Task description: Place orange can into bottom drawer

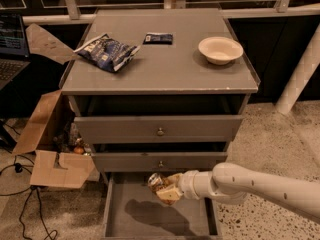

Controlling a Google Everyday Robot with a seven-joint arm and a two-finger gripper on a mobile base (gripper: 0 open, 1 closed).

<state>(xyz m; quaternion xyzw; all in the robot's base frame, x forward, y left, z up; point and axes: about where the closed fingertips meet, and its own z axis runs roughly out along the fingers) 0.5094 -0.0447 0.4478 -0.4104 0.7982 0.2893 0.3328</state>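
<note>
The orange can, now tilted above the drawer's back half, will be let go by my gripper, to rest on the bare grey bottom near the middle of the bottom drawer (pixel 167 208).
The orange can (pixel 156 182) is a small shiny orange-gold can, held in my gripper (pixel 165 187) over the open bottom drawer (pixel 150 223). The gripper reaches in from the right on a white arm and is shut on the can, which lies tilted with its silver end to the left. The drawer is pulled out, a shallow grey tray with a bare floor. The can hangs above the drawer's back half, just below the middle drawer's front, and casts a shadow on the floor.
Two upper grey drawers (pixel 160 129) with round knobs are shut. On the cabinet top lie a blue snack bag (pixel 106 51), a small dark packet (pixel 158 38) and a cream bowl (pixel 220 49). An open cardboard box (pixel 52 154) stands at the left; a white post (pixel 300 74) at the right.
</note>
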